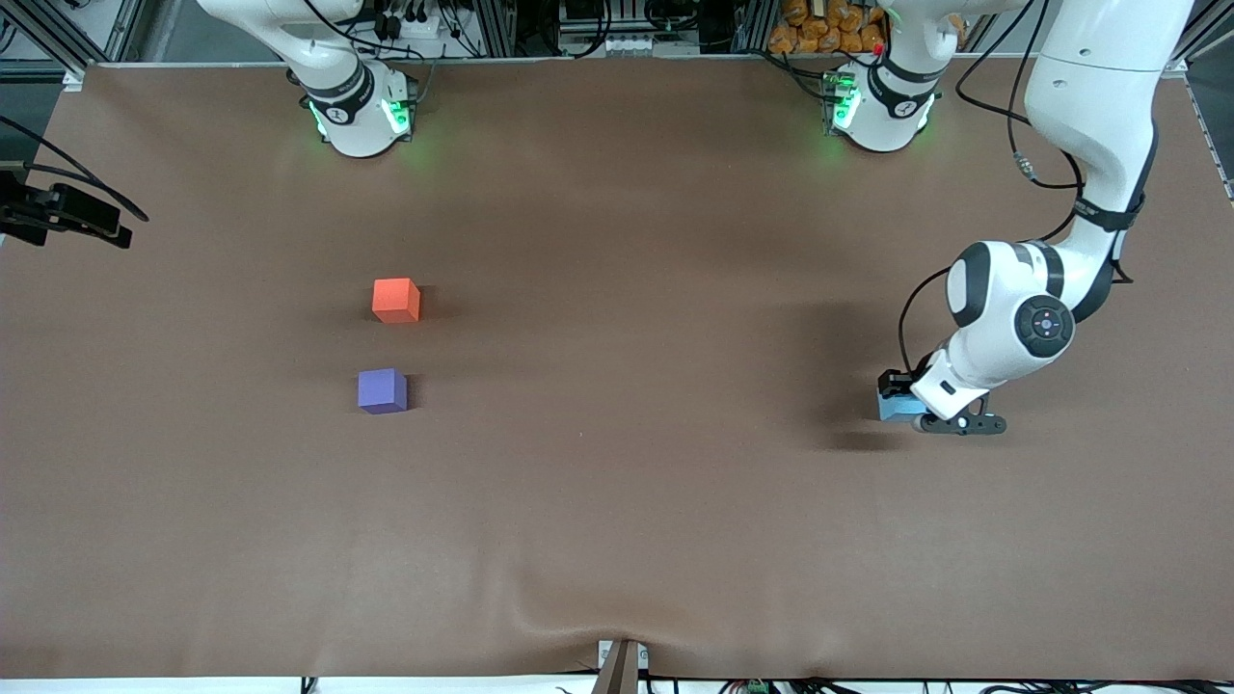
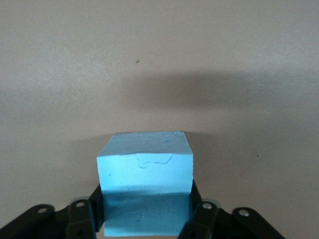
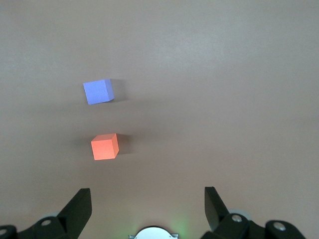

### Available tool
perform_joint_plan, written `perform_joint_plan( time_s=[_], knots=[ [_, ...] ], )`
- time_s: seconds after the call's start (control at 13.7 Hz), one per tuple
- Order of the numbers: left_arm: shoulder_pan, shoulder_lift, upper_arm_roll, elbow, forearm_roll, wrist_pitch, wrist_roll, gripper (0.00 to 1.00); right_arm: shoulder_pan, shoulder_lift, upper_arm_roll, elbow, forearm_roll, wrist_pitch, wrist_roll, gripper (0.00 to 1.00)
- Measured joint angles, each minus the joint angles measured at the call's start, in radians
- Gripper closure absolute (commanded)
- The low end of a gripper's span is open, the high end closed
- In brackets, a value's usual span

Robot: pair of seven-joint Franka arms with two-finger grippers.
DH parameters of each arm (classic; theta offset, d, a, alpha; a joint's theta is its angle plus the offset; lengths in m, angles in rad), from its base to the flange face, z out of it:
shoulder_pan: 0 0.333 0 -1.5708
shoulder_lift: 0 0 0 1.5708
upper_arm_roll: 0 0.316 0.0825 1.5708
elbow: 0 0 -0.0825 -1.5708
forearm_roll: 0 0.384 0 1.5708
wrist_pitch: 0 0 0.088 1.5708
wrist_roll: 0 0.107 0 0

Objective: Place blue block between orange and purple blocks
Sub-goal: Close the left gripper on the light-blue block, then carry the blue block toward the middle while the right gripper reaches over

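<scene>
I need to carry my left gripper's blue block, now low near the table surface, toward the orange and purple blocks before I release it on bare mat [image 1: 546,343], short of the gap between them.
The light blue block [image 1: 895,406] is between the fingers of my left gripper [image 1: 908,405], low at the table surface near the left arm's end. In the left wrist view both fingers press the sides of the blue block [image 2: 144,167], so the left gripper [image 2: 145,211] is shut on it. The orange block [image 1: 396,300] and the purple block [image 1: 382,390] sit on the table toward the right arm's end, the purple one nearer the front camera, with a gap between them. My right gripper [image 3: 147,209] is open and empty, high above the table; it sees the orange block [image 3: 104,146] and the purple block [image 3: 98,91].
The brown table mat [image 1: 617,501] has a raised wrinkle at its front edge. My right gripper juts in at the right arm's end. The arm bases [image 1: 362,116] stand along the back edge.
</scene>
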Motion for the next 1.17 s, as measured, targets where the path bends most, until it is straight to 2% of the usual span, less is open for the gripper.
perform_joint_plan(
  time_s=[0.29, 0.51, 0.8, 1.17],
  knots=[
    [-0.085, 0.001, -0.006, 0.018, 0.0, -0.005, 0.005, 1.0, 0.0, 0.0, 0.0, -0.001, 0.0, 0.0, 0.0, 0.0],
    [-0.217, 0.001, -0.024, 0.106, 0.0, -0.086, -0.004, 1.0, 0.0, 0.001, 0.001, -0.003, 0.0, 0.0, 0.0, 0.0],
    [-0.46, 0.034, -0.035, 0.325, -0.002, -0.203, -0.164, 1.0, 0.016, 0.03, 0.011, -0.007, 0.011, 0.019, 0.0, 0.0],
    [-0.732, 0.277, -0.022, 0.671, -0.003, -0.261, -0.218, 1.0, 0.18, 0.101, 0.021, -0.008, 0.019, 0.119, 0.027, 0.0]
  ],
)
